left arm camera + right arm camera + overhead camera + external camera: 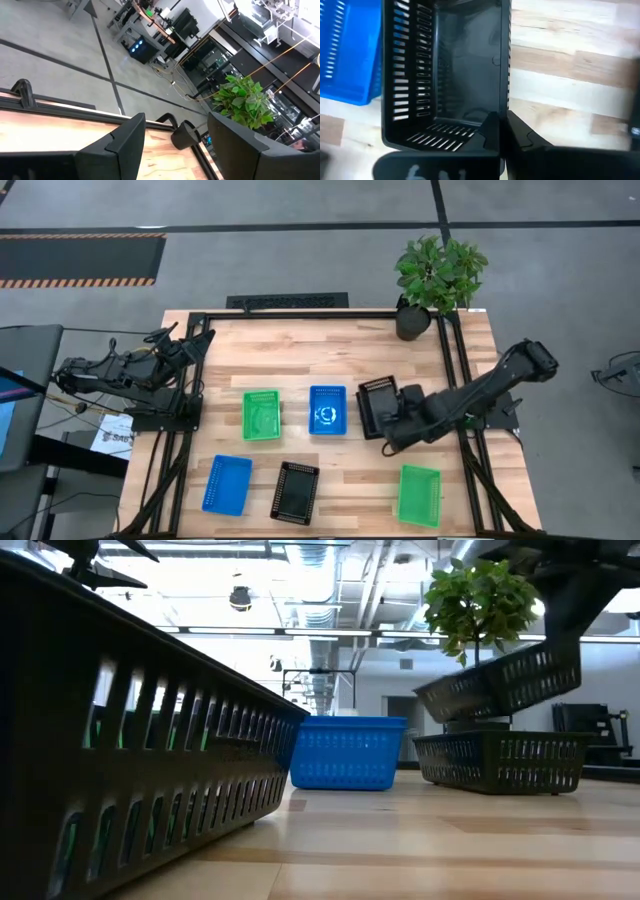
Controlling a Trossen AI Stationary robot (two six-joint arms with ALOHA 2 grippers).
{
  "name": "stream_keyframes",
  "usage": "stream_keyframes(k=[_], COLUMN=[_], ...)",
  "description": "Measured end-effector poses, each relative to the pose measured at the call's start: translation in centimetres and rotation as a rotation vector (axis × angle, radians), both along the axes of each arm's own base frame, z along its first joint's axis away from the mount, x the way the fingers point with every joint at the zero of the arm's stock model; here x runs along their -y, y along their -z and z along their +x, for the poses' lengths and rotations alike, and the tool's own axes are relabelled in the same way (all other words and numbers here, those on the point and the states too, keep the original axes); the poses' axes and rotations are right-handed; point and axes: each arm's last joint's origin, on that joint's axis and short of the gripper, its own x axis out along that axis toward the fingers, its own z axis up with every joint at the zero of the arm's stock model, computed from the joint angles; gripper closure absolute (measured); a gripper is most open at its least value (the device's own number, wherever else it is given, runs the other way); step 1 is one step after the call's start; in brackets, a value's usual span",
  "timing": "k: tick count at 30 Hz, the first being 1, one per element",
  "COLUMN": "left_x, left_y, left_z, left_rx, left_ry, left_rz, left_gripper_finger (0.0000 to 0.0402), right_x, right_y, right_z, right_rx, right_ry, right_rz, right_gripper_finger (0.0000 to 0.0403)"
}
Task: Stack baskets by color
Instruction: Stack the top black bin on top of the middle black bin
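Observation:
The held black basket slants over the resting one, so I will use my right gripper to set its low end inside first, then let go and press down its raised end (562, 664).
My right gripper (504, 131) is shut on a black basket (500, 680), which hangs tilted just above a second black basket (500, 762) resting on its base at the table's right middle. In the high view the pair (375, 395) shows beside a blue basket (327, 410) and a green basket (262, 415). Nearer the front edge lie another blue basket (227, 484), a black basket (295, 491) and a green basket (420, 495). My left gripper (175, 150) waits open at the table's left edge, holding nothing. My right gripper holds the black basket by one side wall (506, 107), close to a corner. One finger (489, 131) is inside the basket and the other (522, 137) outside. The fingers come from above, slanting down. The basket is lifted clear and tilted, its open top up.
A potted plant (437, 275) stands at the far right corner. A black frame (300, 315) runs round the tabletop. The nearest black basket (140, 750) fills the left of the low view. Bare wood lies between the two rows of baskets.

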Motion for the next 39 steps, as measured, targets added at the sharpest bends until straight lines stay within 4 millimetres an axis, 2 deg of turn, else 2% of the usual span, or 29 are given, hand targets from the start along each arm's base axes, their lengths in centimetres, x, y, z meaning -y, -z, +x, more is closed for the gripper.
stream_keyframes(k=[7, 19, 26, 39], left_x=[0.0, 0.0, 0.0, 0.0], left_y=[0.0, 0.0, 0.0, 0.0], left_z=[0.0, 0.0, 0.0, 0.0], left_rx=[-0.003, -0.006, -0.005, -0.005], left_ry=[0.001, 0.003, 0.004, 0.004], left_rz=[0.002, 0.004, 0.004, 0.004], left_gripper_finger=[0.0198, 0.0198, 0.0198, 0.0198], right_x=[-0.3, -0.3, -0.4, -0.6], right_y=[2.0, 1.8, 3.5, 3.9], right_z=[1.5, 1.7, 2.0, 1.9], right_rx=[-0.071, -0.035, 0.050, 0.047], right_ry=[-0.031, -0.029, -0.029, -0.035], right_rz=[-0.044, -0.035, -0.018, 0.000], right_gripper_finger=[0.0385, 0.0372, 0.0386, 0.0352])
